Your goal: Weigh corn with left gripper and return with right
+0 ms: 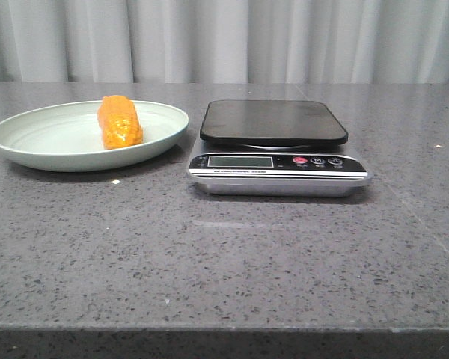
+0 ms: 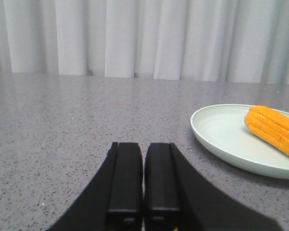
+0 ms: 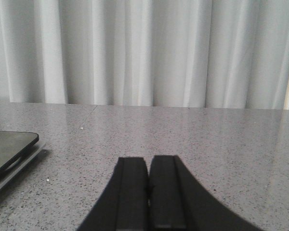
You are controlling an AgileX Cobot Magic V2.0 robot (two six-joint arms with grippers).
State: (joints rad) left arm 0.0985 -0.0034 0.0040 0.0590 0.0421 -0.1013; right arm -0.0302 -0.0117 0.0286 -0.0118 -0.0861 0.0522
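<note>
Next, my left gripper should go to the corn's middle [image 1: 120, 123] [image 2: 276, 129] on the pale green plate and close there, leaving both ends of the corn free.
The orange-yellow corn [image 1: 120, 122] lies in a pale green plate [image 1: 30, 142] at the table's left; it also shows in the left wrist view [image 2: 274, 131], on the plate [image 2: 221, 134]. A kitchen scale [image 1: 275, 123] with a bare black platform stands right of the plate; its edge shows in the right wrist view [image 3: 9, 151]. My left gripper [image 2: 144, 147] is shut and empty, low over the table, short of the plate. My right gripper [image 3: 148, 161] is shut and empty, to the right of the scale. Neither gripper shows in the front view.
The scale's display panel [image 1: 277, 163] with a red button faces the front. A white curtain [image 1: 224, 37] hangs behind the grey speckled table [image 1: 224, 262]. The table's front edge runs along the bottom of the front view.
</note>
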